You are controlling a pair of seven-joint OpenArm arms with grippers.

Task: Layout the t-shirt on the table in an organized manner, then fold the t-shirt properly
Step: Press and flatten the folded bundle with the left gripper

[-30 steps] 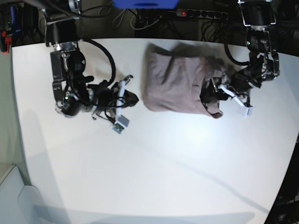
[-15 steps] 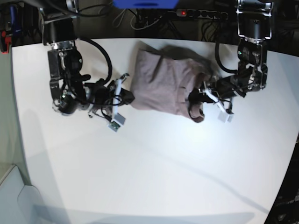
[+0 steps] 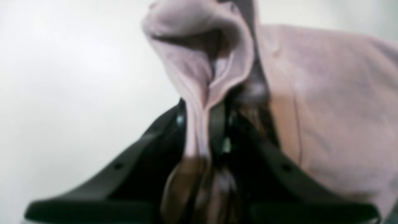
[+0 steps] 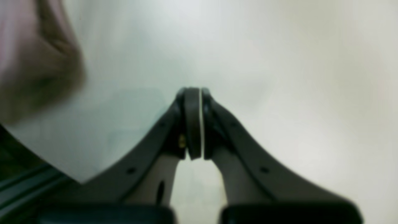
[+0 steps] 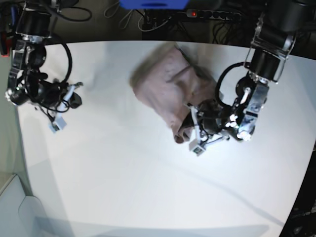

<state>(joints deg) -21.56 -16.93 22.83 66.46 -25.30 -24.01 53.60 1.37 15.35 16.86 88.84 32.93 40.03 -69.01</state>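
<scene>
My left gripper is going to release the fold of the t-shirt on bare table [image 5: 118, 128], in the space between the bunched t-shirt and my right gripper.
The mauve t-shirt [image 5: 170, 86] lies bunched and wrinkled on the white table [image 5: 148, 187], toward the back middle. My left gripper [image 5: 187, 131] is at the shirt's near right edge, shut on a fold of it. In the left wrist view that fold of the t-shirt [image 3: 326, 93] is pinched in the left gripper [image 3: 202, 130] and rises up from the jaws. My right gripper [image 5: 74, 101] hovers at the table's far left, well apart from the shirt. The right gripper [image 4: 192, 93] is shut with nothing in it, over bare table [image 4: 279, 62], with a blurred bit of t-shirt [image 4: 31, 62] at the frame's left edge.
Behind the table's back edge lie a power strip [image 5: 212, 15] with a red light, cables and a blue object [image 5: 153, 4]. The table's rounded left edge [image 5: 19, 148] is near the right arm. The table's near right corner falls away at the frame's lower right.
The left gripper shut on the t-shirt's edge and dragged the shirt left and toward the front. The right arm swung away to the far left, still shut.
</scene>
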